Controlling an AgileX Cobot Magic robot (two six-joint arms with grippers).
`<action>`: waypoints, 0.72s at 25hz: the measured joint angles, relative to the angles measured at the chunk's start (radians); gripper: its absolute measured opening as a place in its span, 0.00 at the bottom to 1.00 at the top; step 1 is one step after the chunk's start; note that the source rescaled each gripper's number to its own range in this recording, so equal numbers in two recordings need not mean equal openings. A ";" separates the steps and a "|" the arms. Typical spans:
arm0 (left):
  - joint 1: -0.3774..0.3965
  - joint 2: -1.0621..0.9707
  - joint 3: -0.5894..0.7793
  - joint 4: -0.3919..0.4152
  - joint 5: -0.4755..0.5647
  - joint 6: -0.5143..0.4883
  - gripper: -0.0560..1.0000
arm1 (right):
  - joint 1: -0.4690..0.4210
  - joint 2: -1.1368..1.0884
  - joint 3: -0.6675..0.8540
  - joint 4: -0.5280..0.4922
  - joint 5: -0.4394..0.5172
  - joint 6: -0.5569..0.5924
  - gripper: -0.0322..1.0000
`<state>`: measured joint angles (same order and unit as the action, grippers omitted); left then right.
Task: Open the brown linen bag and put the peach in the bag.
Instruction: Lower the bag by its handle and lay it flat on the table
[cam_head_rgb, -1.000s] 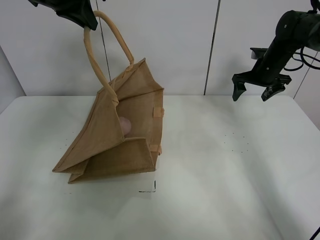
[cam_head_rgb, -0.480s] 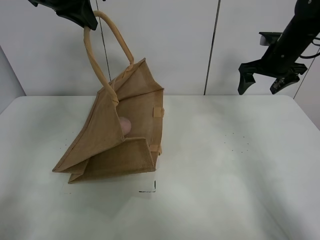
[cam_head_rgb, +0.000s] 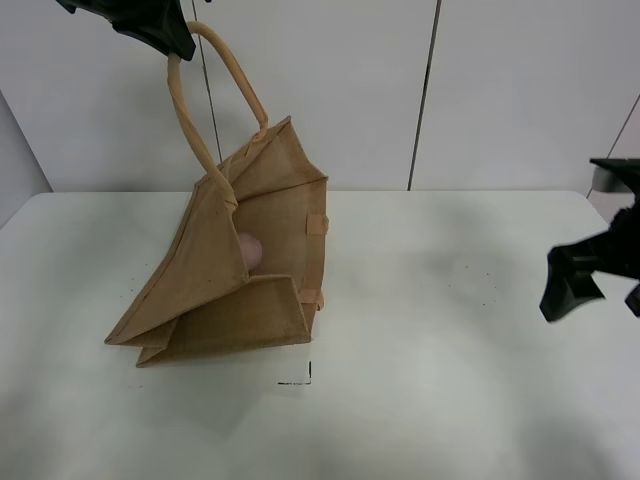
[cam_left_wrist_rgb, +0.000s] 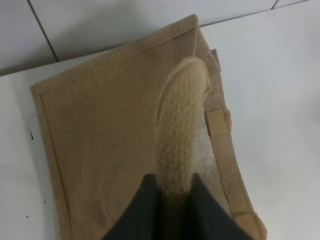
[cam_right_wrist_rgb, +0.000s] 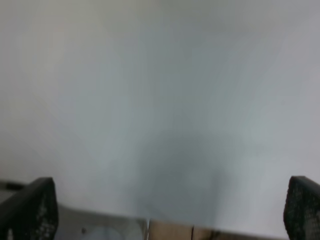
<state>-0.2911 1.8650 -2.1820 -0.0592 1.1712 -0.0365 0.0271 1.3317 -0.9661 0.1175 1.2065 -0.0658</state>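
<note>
My left gripper should lower the beige loop handle next, before releasing it, laying it on the brown linen bag over the peach (cam_head_rgb: 242, 251).
The brown linen bag (cam_head_rgb: 240, 275) lies tilted on the white table (cam_head_rgb: 430, 380), its mouth held open toward the right. My left gripper (cam_head_rgb: 170, 38) is high at the top left, shut on one beige loop handle (cam_head_rgb: 185, 115) and lifting it; in the left wrist view (cam_left_wrist_rgb: 172, 187) the jaws pinch the handle (cam_left_wrist_rgb: 180, 145) above the bag (cam_left_wrist_rgb: 105, 140). The peach (cam_head_rgb: 250, 250) rests inside the bag, pale pink. My right gripper (cam_head_rgb: 600, 285) is open and empty at the far right edge, above the table; its fingertips (cam_right_wrist_rgb: 30, 210) show in the right wrist view.
A white panelled wall (cam_head_rgb: 420, 90) stands behind the table. A small black corner mark (cam_head_rgb: 300, 378) is on the table just in front of the bag.
My right gripper has risen a little and come forward from the back right to the table's right edge. The left gripper, bag and peach have not moved.
</note>
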 joint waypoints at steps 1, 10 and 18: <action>0.000 0.000 0.000 0.000 0.000 0.000 0.05 | 0.000 -0.059 0.052 0.000 -0.010 0.000 1.00; 0.000 0.000 0.000 0.000 0.000 0.000 0.05 | 0.000 -0.583 0.427 -0.040 -0.180 0.000 1.00; 0.000 0.000 0.002 0.000 0.000 0.000 0.05 | 0.000 -0.981 0.466 -0.057 -0.177 0.000 1.00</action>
<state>-0.2911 1.8650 -2.1801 -0.0592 1.1712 -0.0365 0.0271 0.3504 -0.5004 0.0601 1.0297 -0.0658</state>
